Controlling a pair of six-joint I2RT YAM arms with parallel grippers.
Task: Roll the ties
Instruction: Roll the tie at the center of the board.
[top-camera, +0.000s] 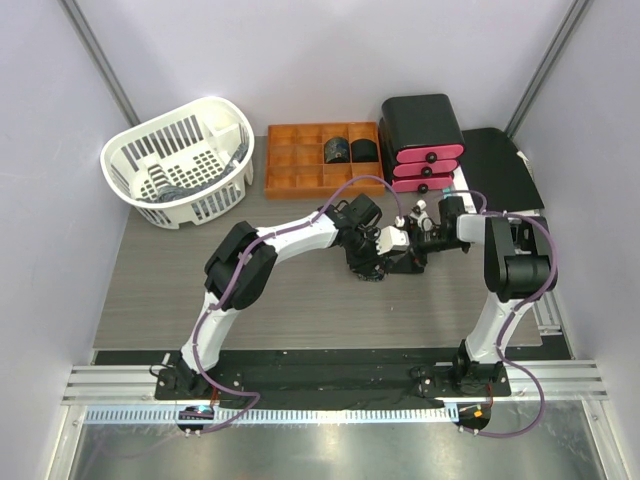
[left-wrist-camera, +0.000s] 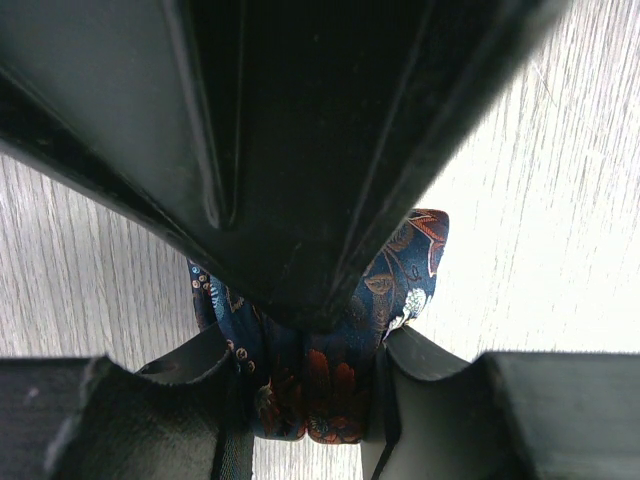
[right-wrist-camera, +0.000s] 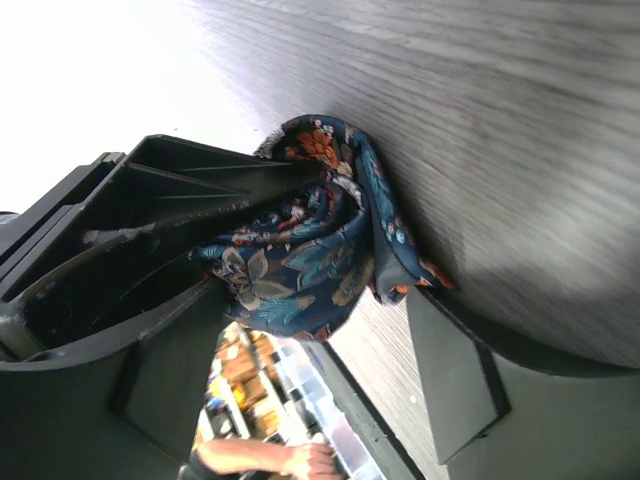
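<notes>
I should use my right gripper to pinch the tie's loose end, which stands off the roll, against the roll's side (right-wrist-camera: 345, 285) before my left gripper opens.
A navy tie with a red, blue and orange print is bunched into a loose roll (right-wrist-camera: 290, 250) low over the wooden table. In the left wrist view it (left-wrist-camera: 415, 260) sits pinched between my left gripper's (left-wrist-camera: 312, 395) fingers. My right gripper (right-wrist-camera: 315, 305) has its jaws wide, with the roll filling the gap at the fingertips. In the top view the left gripper (top-camera: 368, 258) and right gripper (top-camera: 400, 255) meet mid-table, hiding the tie. Two rolled ties (top-camera: 337, 150) sit in the orange tray (top-camera: 295, 160).
A white basket (top-camera: 225, 125) with dark fabric inside stands at the back left. A black and pink drawer unit (top-camera: 425, 140) stands at the back right, with a black pad (top-camera: 500, 165) beside it. The right gripper's black body (left-wrist-camera: 300, 120) fills the upper left wrist view.
</notes>
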